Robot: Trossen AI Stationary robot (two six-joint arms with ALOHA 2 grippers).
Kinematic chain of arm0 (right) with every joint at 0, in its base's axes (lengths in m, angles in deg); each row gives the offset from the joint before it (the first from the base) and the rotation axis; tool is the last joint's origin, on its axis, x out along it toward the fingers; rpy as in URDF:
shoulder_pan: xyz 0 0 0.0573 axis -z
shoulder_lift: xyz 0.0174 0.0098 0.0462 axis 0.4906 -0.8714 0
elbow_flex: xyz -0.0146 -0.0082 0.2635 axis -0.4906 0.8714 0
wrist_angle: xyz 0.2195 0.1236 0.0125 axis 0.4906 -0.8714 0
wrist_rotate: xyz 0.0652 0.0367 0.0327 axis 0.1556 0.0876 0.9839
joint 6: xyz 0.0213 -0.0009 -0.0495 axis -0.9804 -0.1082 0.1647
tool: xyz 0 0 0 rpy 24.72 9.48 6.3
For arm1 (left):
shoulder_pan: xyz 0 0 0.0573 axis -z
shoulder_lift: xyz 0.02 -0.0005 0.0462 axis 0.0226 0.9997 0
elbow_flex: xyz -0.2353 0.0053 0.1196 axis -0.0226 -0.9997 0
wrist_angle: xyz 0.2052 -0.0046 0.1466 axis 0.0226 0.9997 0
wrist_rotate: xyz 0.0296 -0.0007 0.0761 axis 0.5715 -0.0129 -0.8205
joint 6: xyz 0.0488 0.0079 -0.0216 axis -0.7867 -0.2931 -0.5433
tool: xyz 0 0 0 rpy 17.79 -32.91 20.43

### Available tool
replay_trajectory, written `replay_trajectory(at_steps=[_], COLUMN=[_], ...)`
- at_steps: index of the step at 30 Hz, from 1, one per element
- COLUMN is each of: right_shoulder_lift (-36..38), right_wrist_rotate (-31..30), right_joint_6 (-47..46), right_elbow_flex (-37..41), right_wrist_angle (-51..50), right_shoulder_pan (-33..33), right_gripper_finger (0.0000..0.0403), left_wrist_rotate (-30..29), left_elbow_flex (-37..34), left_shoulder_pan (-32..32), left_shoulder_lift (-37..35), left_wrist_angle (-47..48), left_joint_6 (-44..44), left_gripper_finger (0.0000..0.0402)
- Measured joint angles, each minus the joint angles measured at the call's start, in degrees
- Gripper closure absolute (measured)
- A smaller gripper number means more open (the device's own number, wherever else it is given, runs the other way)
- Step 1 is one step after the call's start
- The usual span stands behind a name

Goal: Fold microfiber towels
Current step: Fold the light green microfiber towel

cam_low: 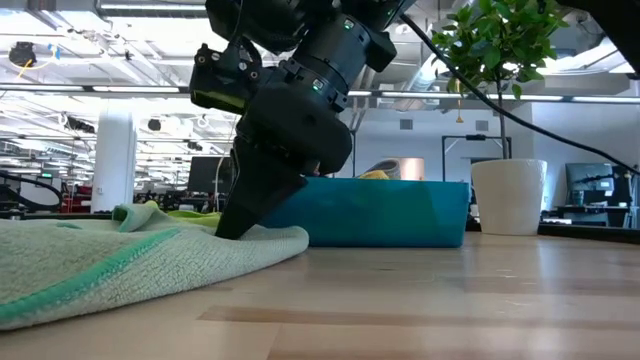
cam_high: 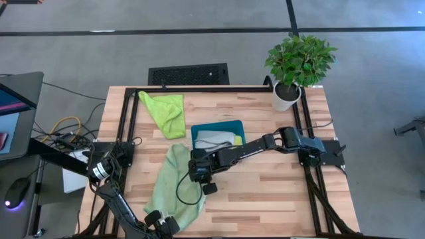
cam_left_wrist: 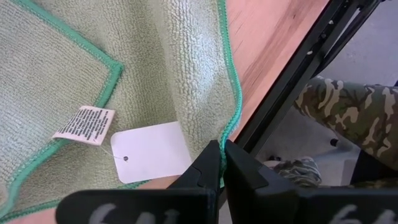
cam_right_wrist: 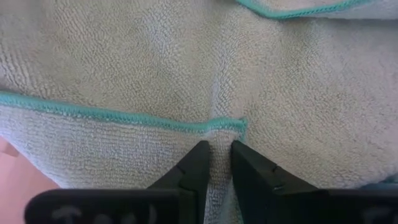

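Observation:
My right gripper is still part open around the cloth just beside the towel's teal-hemmed corner, so it should close on the towel's corner (cam_right_wrist: 240, 124) next, and then lift the towel.
A pale sage green towel (cam_high: 174, 182) lies spread and partly doubled over on the table's left half, its near end at the front edge. My right gripper (cam_high: 199, 171) (cam_right_wrist: 221, 155) reaches in from the right and is part open at the towel's far right part, close to the teal tray (cam_high: 199, 127). My left gripper (cam_high: 163, 222) (cam_left_wrist: 222, 155) is shut on the towel's near edge, beside a white tag (cam_left_wrist: 149, 152). A lime green towel (cam_high: 165, 113) lies crumpled at the far left. Grey and yellow towels (cam_high: 216, 139) lie in the tray. My left gripper pinches the towel's green-hemmed edge (cam_left_wrist: 231, 121) between its two fingertips, coming from above and pointing steeply down at the table's front edge. The towel lies on the table around the hold. My right gripper is still part open, with a small raised ridge of cloth (cam_right_wrist: 216, 134) between its fingertips, beside a corner of the teal hem (cam_right_wrist: 239, 124). The fingers slant down from the table's right. The towel (cam_low: 120, 260) lies on the table under them.
A potted plant (cam_high: 295, 66) stands at the far right corner. The black frame rail (cam_left_wrist: 292, 81) runs along the table edge by my left gripper, and beyond it shows a person's camouflage-clad leg (cam_left_wrist: 348, 112). Bare wood (cam_high: 265, 192) lies to the right.

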Motion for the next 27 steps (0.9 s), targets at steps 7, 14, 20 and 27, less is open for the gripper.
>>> replay_trajectory(at_steps=[7, 14, 20, 27], right_shoulder_lift=[0.0, 0.0, 0.0, -0.2], right_wrist_rotate=[-0.1, -0.1, -0.1, 0.1], right_joint_6=[0.9, 2.3, 2.3, -2.5], right_elbow_flex=[-0.9, -3.2, -3.7, -3.7], right_wrist_angle=[-0.9, -3.0, -3.9, -4.3], right_shoulder_pan=[-0.5, -0.7, -0.7, -0.3], right_gripper_finger=[0.0342, 0.0389, 0.0387, 0.0357], left_wrist_rotate=[0.0, 0.0, 0.0, 0.0], left_elbow_flex=[0.0, 0.0, 0.0, 0.0], left_shoulder_pan=[0.0, 0.0, 0.0, 0.0], left_shoulder_lift=[0.0, 0.0, 0.0, 0.0], left_wrist_angle=[0.0, 0.0, 0.0, 0.0], left_joint_6=[0.0, 0.0, 0.0, -0.9], left_gripper_finger=[0.0401, 0.0401, 0.0401, 0.0401])
